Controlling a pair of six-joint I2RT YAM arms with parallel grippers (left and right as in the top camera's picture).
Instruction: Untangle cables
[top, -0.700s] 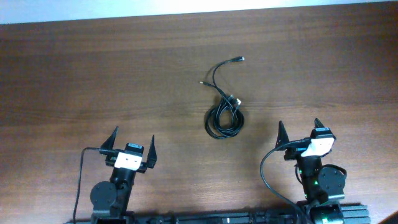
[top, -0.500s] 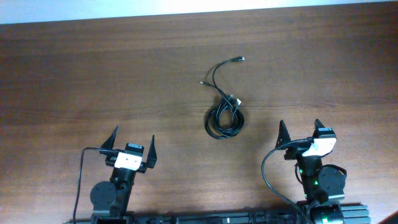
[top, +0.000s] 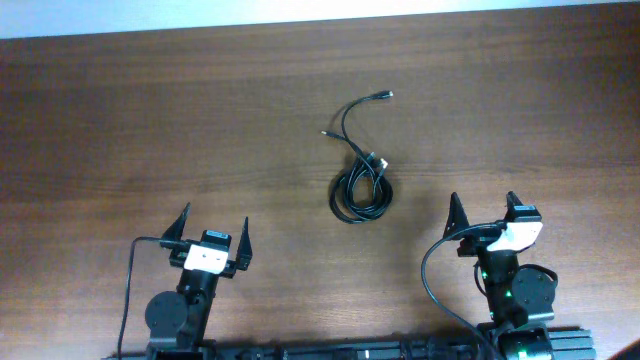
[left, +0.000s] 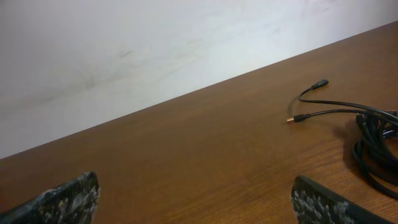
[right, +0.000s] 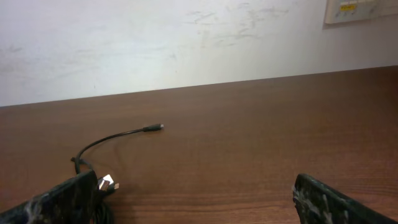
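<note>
My left gripper should go to the tangled black coil next and close on the strand of cable (top: 357, 175) (left: 371, 129) just below its bunched plugs.
The cables (top: 360, 190) lie as one tangled black coil at the table's middle, with two loose plug ends reaching up and back. The coil shows at the right edge of the left wrist view (left: 373, 134), and one plug end with part of the coil shows at the left of the right wrist view (right: 112, 140). My left gripper (top: 210, 228) is open and empty at the front left, well away from the coil. My right gripper (top: 483, 210) is open and empty at the front right, a short way right of the coil.
The brown wooden table (top: 150, 120) ends at a white wall along its far edge (top: 320, 15). Thick black arm wires (top: 430, 280) loop beside the right arm base, and another runs by the left base (top: 130, 290).
</note>
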